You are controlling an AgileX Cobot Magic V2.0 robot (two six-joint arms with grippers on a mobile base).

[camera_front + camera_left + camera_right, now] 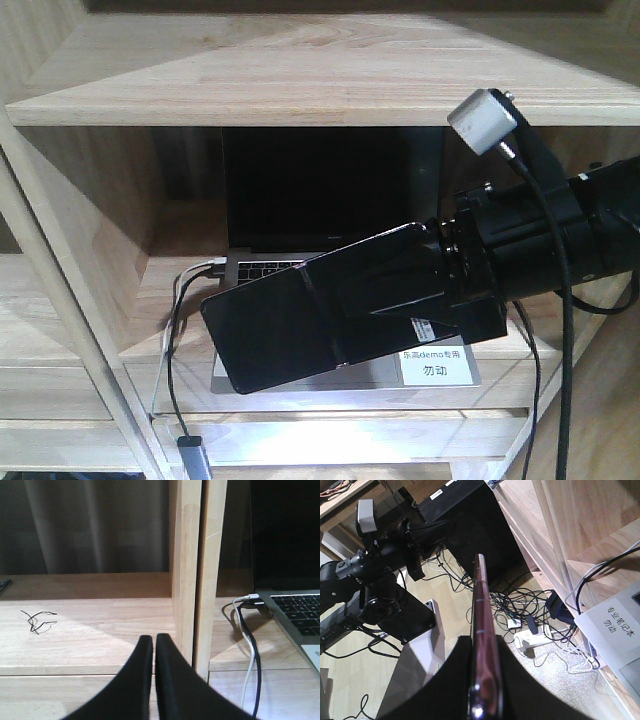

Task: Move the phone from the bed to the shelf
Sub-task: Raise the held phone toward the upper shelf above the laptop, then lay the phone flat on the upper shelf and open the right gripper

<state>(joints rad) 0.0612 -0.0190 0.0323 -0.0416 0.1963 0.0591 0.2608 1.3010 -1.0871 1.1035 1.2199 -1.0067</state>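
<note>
My right gripper should let the phone go toward the back of the pale upper shelf board [213, 36] above the laptop.
The phone [280, 330], a glossy black slab with a crease across its middle, hangs tilted in front of the shelf's [300, 80] middle compartment. My right gripper [372, 296] comes in from the right and is shut on it. From the right wrist view I look along the phone's pinkish metallic edge [481, 605], clamped between the black fingers of the right gripper [481, 641]. My left gripper [154, 639] is shut on nothing, its tips pointing at the pale shelf board [100, 630] beside an upright post. The bed is out of view.
A grey laptop [320, 190] with a black screen stands open in the compartment behind the phone, seen also as the laptop [295, 555] at the right. A white label card [435, 365] lies on its front corner. Cables [247, 640] hang from its side. Tangled floor cables [520, 605] and a power strip [535, 640] lie below.
</note>
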